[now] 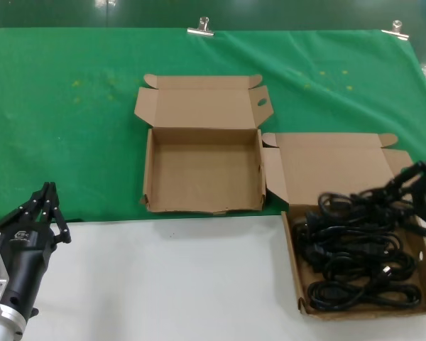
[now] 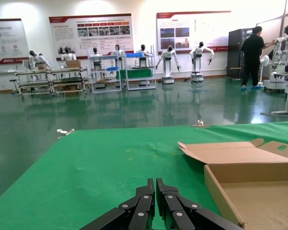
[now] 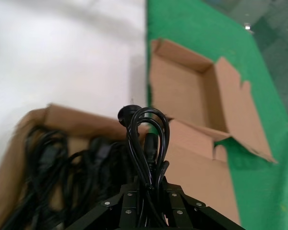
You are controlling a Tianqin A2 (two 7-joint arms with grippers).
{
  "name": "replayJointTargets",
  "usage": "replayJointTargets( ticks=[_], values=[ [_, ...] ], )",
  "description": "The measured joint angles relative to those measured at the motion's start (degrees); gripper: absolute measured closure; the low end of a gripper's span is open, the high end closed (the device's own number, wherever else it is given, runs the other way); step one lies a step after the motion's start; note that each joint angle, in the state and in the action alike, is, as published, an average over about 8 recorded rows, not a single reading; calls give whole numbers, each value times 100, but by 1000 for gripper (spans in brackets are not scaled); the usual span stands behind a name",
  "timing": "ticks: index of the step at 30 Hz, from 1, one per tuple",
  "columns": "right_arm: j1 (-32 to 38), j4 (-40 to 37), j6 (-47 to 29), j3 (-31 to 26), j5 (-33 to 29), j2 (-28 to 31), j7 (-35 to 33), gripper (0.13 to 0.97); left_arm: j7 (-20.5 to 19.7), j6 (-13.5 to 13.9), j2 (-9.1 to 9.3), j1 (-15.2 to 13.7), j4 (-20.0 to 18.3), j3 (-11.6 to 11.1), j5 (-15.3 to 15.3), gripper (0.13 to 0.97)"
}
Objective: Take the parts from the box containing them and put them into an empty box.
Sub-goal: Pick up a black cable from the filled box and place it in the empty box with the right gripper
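Observation:
Next, I let go of the black cord with my right gripper on the empty box's bottom, near the middle (image 1: 201, 160) (image 3: 194, 92) toward its folded-back lid. The cord is still above the other cords.
The empty box (image 1: 148, 170) lies open in the middle of the green cloth, its lid folded back. To its right, on the white table, the box containing the parts (image 1: 296, 273) holds several black coiled cords (image 1: 362, 266). My right gripper (image 1: 406, 183) hangs over that box's rear, shut on one cord bundle (image 1: 349, 201). In the right wrist view the held cord (image 3: 144, 129) loops out past the right gripper (image 3: 146, 186), above the other cords (image 3: 53, 163), with the empty box (image 3: 182, 91) beyond. My left gripper (image 1: 48, 190) is parked at the near left, shut and holding nothing.
The green cloth (image 1: 71, 128) covers the far half of the table and is held by metal clips (image 1: 200, 29) at its back edge. White tabletop (image 1: 163, 284) lies in front. In the left wrist view, the left gripper (image 2: 155, 184) points over the cloth beside the empty box's wall (image 2: 222, 196).

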Motion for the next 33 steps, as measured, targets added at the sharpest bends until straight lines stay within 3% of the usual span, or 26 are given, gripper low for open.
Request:
replayJointTargets(
  ticks=[8,14,24,33],
  values=[
    [403,-191,172,-127,-161,-487,703,869,0,0,0,0,0,0,0,929],
    [586,-363,476,-315,-357,-1024,796,869,0,0,0,0,0,0,0,929],
    [1070,-1418,1325,-560,-634,-2253,265,870,0,0,0,0,0,0,0,929],
    [1654,-3182,2074,-450,-533,-3398,-846,870,0,0,0,0,0,0,0,929]
  ],
)
